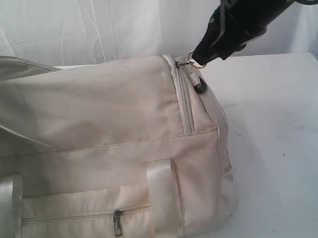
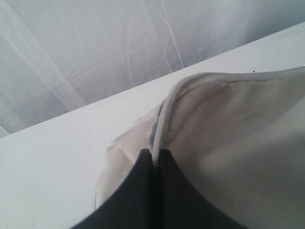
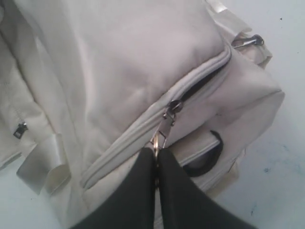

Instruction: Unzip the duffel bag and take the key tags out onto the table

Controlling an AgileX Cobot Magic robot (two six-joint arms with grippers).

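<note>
Next, I let go of the zipper pull, now just above the black D-ring, with my right gripper at the lower end of the top zipper (image 1: 193, 145) (image 3: 80, 189), close to the webbing strap.
The cream duffel bag (image 1: 107, 147) lies on the white table (image 1: 276, 145) and fills the left and middle of the exterior view. My right gripper (image 1: 194, 60) is shut on the metal zipper pull (image 3: 164, 128) of the bag's top zipper, at the bag's right end, just above the black D-ring (image 1: 200, 87). A short dark gap (image 3: 202, 83) shows along the zipper behind the slider. My left gripper (image 2: 155, 153) is shut on a corded seam (image 2: 164, 119) of the duffel bag (image 2: 238, 143) at its other end; it lies outside the exterior view. The key tags are hidden.
A front pocket with its own small zipper pull (image 1: 117, 222) and a pale webbing strap (image 1: 163, 198) face the exterior camera. White cloth (image 1: 118, 26) hangs behind the table. Bare tabletop lies right of the bag.
</note>
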